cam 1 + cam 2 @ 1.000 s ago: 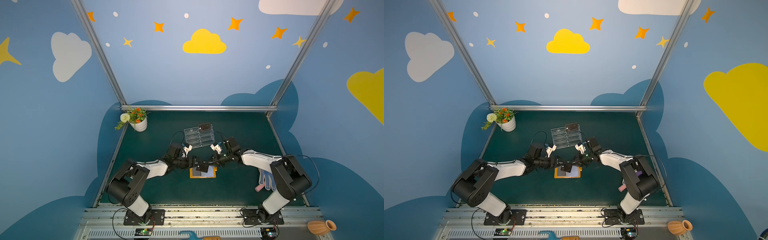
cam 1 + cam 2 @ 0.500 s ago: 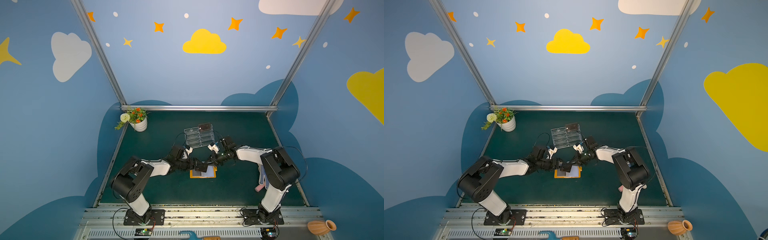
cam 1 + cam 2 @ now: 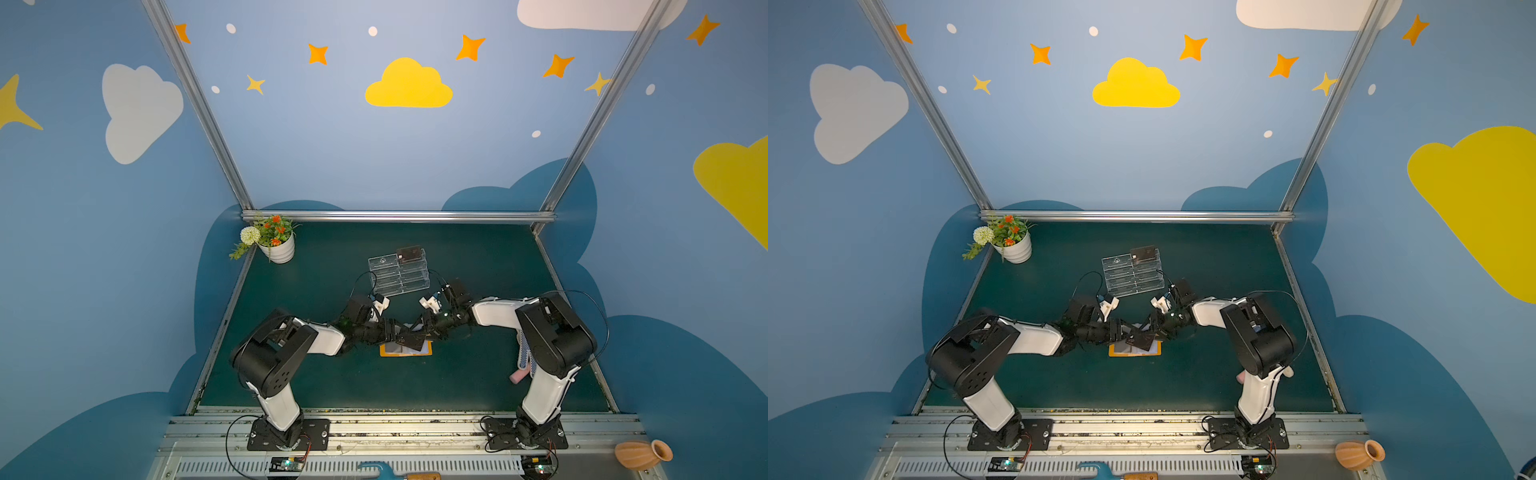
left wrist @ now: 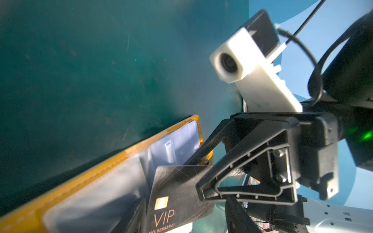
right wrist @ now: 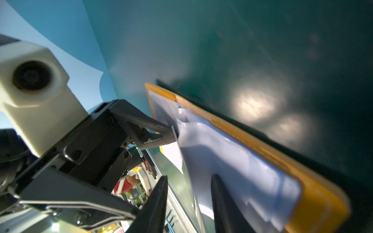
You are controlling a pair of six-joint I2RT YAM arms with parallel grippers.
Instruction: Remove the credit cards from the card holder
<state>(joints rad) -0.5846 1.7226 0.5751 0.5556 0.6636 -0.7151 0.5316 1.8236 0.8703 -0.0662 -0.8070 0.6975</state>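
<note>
Next, I close my right gripper on the card's near end (image 3: 423, 339) and lift it level before my left gripper takes it, because the VIP card slants over the card holder.
The orange card holder (image 3: 384, 354) lies open on the green table, with its clear sleeves (image 5: 242, 161) facing up. Just above it hangs a dark credit card (image 4: 177, 185) marked VIP, also seen in both top views (image 3: 1142, 338). My left gripper (image 4: 181, 213) has its jaws set against the card's two edges, across its width. Meeting it from the other side, my right gripper (image 5: 189, 181) stands open with its fingers (image 4: 203, 149) apart around the card's far edge. Another dark card (image 3: 409, 252) sits in the top tier of the clear stand.
The clear acrylic tiered stand (image 3: 399, 274) stands just behind both grippers. A white pot of flowers (image 3: 278, 249) occupies the back left corner. A dotted glove with a pink object (image 3: 521, 370) lies beside the right arm's base. A clay vase (image 3: 642, 455) rests off the table, front right.
My right gripper, shut on the card a second ago, has opened. My left gripper has moved in from the left and narrowed its jaws onto the card.
</note>
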